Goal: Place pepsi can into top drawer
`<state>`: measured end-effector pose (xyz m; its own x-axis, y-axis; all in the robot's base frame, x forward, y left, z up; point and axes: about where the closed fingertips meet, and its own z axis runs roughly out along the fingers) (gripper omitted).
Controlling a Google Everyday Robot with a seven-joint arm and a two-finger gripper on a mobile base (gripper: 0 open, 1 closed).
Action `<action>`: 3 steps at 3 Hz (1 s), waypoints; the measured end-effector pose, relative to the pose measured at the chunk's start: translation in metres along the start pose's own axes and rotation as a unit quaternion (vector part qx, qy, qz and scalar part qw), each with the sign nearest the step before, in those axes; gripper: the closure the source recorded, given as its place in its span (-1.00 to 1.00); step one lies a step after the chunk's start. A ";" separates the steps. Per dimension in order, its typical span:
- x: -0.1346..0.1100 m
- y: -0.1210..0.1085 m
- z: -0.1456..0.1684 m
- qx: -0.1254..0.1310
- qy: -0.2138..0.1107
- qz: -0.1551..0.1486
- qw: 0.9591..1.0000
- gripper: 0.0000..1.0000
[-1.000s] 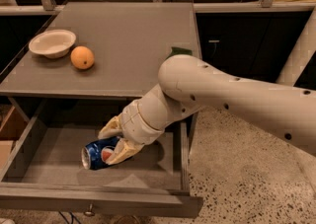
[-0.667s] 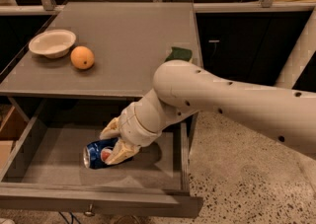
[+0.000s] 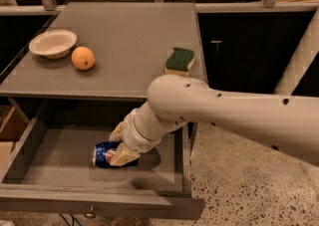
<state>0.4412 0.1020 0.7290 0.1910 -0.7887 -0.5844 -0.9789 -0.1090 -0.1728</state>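
The robot's gripper should set the pepsi can down on the drawer's bottom close behind the drawer front's knob (image 3: 108, 165).
The pepsi can (image 3: 103, 154) is blue with a red-white logo. It is held on its side just above the floor of the open top drawer (image 3: 55, 158), near the middle. My gripper (image 3: 119, 145) reaches down into the drawer at the can's right end. One finger (image 3: 124, 156) is in front of the can and the other (image 3: 117, 131) is behind it. The fingers are closed on the can. The large white arm (image 3: 209, 110) comes in from the right.
On the grey tabletop (image 3: 129, 41) are a white bowl (image 3: 52, 43), an orange (image 3: 82, 57) and a green-and-yellow sponge (image 3: 179, 60) near the right edge. The drawer front with its knob (image 3: 90, 214) juts toward me. There is speckled floor on the right.
The arm's elbow has swung down and left, so the sponge shows fully. The gripper has stayed at the can's right end. The can has moved slightly right.
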 end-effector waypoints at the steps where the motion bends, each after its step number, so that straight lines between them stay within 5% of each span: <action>1: 0.007 -0.001 0.007 0.007 0.021 0.029 0.999 1.00; 3: 0.011 -0.007 0.040 0.003 0.058 0.053 0.997 1.00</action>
<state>0.4527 0.1184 0.6922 0.0772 -0.8604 -0.5037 -0.9926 -0.0186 -0.1204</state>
